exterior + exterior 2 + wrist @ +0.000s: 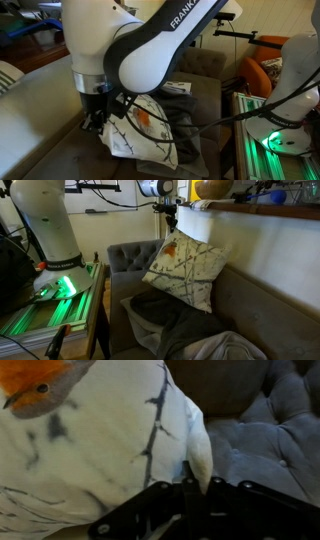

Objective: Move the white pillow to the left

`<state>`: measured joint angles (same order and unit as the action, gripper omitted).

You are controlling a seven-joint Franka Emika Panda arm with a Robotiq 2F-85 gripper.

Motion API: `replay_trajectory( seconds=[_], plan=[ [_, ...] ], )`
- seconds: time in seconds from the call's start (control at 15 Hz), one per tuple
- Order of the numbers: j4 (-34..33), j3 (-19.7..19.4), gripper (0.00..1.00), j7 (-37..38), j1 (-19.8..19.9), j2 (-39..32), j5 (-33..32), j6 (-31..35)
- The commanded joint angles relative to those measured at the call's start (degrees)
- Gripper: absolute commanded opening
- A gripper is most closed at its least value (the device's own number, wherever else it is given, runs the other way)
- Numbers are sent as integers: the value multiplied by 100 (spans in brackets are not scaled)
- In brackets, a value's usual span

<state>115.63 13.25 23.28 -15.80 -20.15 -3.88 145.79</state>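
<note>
I should let go of the white pillow on the grey couch seat [117, 148] next to the dark grey blanket.
The white pillow [187, 268] has dark branch lines and an orange bird printed on it. It hangs tilted above the grey couch in both exterior views [140, 128]. My gripper [171, 220] is shut on the pillow's top corner and holds it up off the seat. In the wrist view the pillow [90, 435] fills the left and middle of the picture, and its edge is pinched between my fingers [198, 485]. In an exterior view the gripper [96, 108] is at the pillow's upper left corner, partly hidden by my arm.
The grey tufted couch [130, 255] has an armrest and back behind the pillow. A dark grey blanket [175, 320] and a light cloth [215, 348] lie on the seat below. A robot arm base with green light [50, 305] stands beside the couch. An orange chair [262, 72] stands behind.
</note>
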Motion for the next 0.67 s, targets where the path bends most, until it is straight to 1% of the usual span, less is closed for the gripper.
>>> replay_trajectory(
  seconds=[0.0, 0.4, 0.6],
  plan=[
    [-594, 419, 2, -1154, 9, -472, 777, -26],
    [-1059, 1089, 2, -2954, 296, -1015, 1682, -306],
    [-1295, 1374, 2, -3795, 503, -1220, 2001, -676]
  ],
)
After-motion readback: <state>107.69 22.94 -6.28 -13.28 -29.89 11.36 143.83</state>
